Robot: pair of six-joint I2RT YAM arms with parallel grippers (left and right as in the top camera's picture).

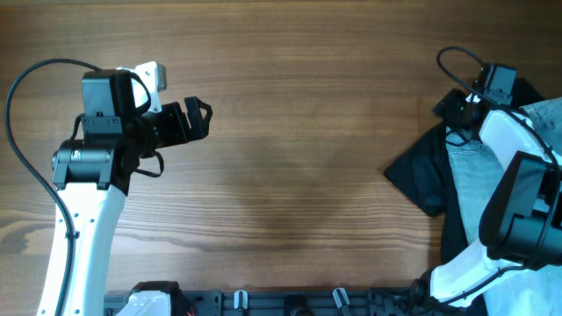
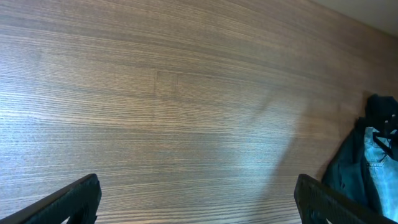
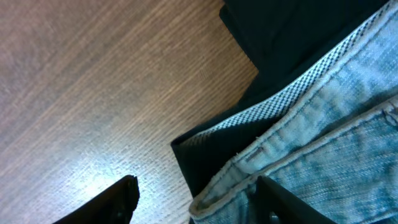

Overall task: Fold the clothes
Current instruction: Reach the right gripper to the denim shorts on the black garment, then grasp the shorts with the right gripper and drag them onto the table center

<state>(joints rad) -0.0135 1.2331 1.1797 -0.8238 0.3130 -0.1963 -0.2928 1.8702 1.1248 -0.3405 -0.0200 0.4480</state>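
Note:
I should pinch only denim (image 3: 225, 194) and pull the shorts onto open wood, since the black garment's edge lies against the corner of the denim shorts under my right gripper.
Light-blue denim shorts (image 1: 472, 180) lie on a black garment (image 1: 420, 171) at the table's right edge, partly under my right arm. In the right wrist view the shorts' waistband (image 3: 292, 134) and the black garment (image 3: 273, 37) fill the right side. My right gripper (image 3: 196, 199) is open low over the waistband edge, one finger over bare wood, the other over denim; overhead it shows at the pile's far end (image 1: 458, 110). My left gripper (image 1: 200, 118) is open and empty over bare wood at the left. The left wrist view (image 2: 196, 199) shows the pile (image 2: 367, 174) far right.
The wooden table (image 1: 299, 175) spans the view. Black cables loop from both arms, the left one (image 1: 18, 88) and the right one (image 1: 457, 57). A black rail with clips (image 1: 290, 303) runs along the front edge.

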